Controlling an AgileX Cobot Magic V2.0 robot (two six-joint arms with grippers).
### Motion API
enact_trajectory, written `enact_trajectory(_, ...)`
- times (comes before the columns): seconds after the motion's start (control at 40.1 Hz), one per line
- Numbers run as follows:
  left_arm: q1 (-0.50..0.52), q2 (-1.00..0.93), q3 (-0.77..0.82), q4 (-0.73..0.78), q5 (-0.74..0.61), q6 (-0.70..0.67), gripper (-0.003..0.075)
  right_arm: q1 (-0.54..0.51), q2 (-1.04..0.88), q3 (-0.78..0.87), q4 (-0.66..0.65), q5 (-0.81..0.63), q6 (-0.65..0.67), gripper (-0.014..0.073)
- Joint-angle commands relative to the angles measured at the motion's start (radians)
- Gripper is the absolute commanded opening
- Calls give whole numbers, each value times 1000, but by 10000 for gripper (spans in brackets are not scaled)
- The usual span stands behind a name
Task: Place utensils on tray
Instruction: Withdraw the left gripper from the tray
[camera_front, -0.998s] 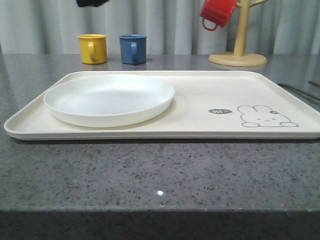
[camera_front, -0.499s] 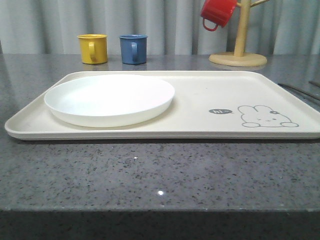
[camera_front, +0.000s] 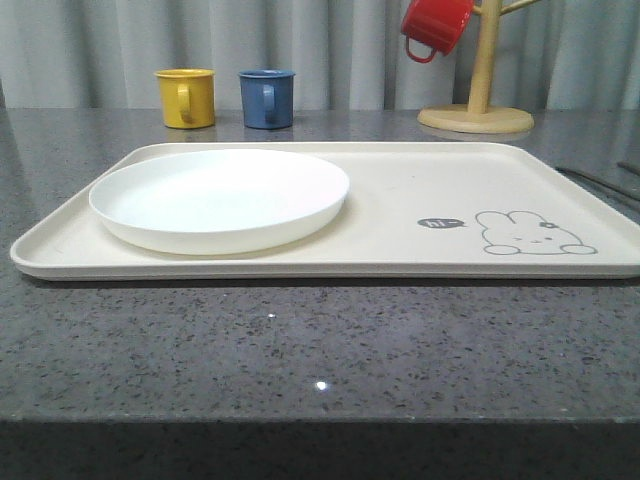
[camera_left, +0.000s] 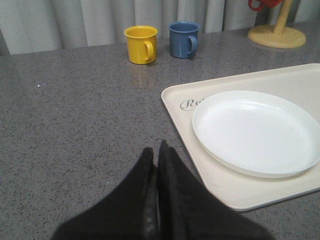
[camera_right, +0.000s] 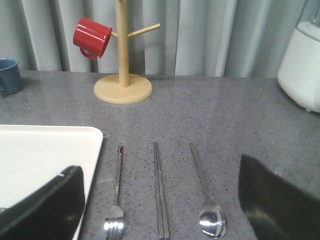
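Note:
The fork's handle (camera_front: 605, 184) (camera_right: 117, 187) is beside the edge of the cream tray, and my right gripper should go there next and close on it.
The cream tray (camera_front: 390, 255) with its rabbit drawing lies across the counter. A fork (camera_right: 117, 192), a pair of chopsticks (camera_right: 159, 195) and a spoon (camera_right: 206, 197) lie side by side on the grey counter just off the tray's right edge (camera_right: 75, 142). My right gripper (camera_right: 157, 170) hangs open above them, its fingers wide apart on either side of all three and holding nothing. My left gripper (camera_left: 155, 150) is shut and empty over bare counter beside the tray's left corner (camera_left: 172, 97).
A round white plate (camera_front: 220, 197) fills the tray's left half. A yellow mug (camera_front: 186, 97) and a blue mug (camera_front: 267, 97) stand behind it. At back right a wooden mug tree (camera_front: 480, 90) holds a red mug (camera_front: 433, 25). A white appliance (camera_right: 302, 65) stands far right.
A dark part of an arm at the top left of the front view a second ago has left that view. The tray and plate have not moved.

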Motion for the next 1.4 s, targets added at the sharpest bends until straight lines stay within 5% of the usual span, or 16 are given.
enact_trajectory(0.0,1,-88,29,-5,-95,-9,-18,-5,15,-32,-20,-78,-7,643)
enact_trajectory(0.225,1,-236,67,-5,-116,-9,-18,-5,15,-32,-20,-78,-7,643)
enact_trajectory(1.048,1,-235,68,-5,-117,-9,-18,-5,42,-33,45,-74,-8,641)
enact_trajectory(1.273,1,-235,68,-5,-117,-9,-18,2,258,-126,47,24,-41,435)
enact_trajectory(1.372,1,-235,68,-5,-117,-9,-18,6,381,-191,56,45,-41,433)
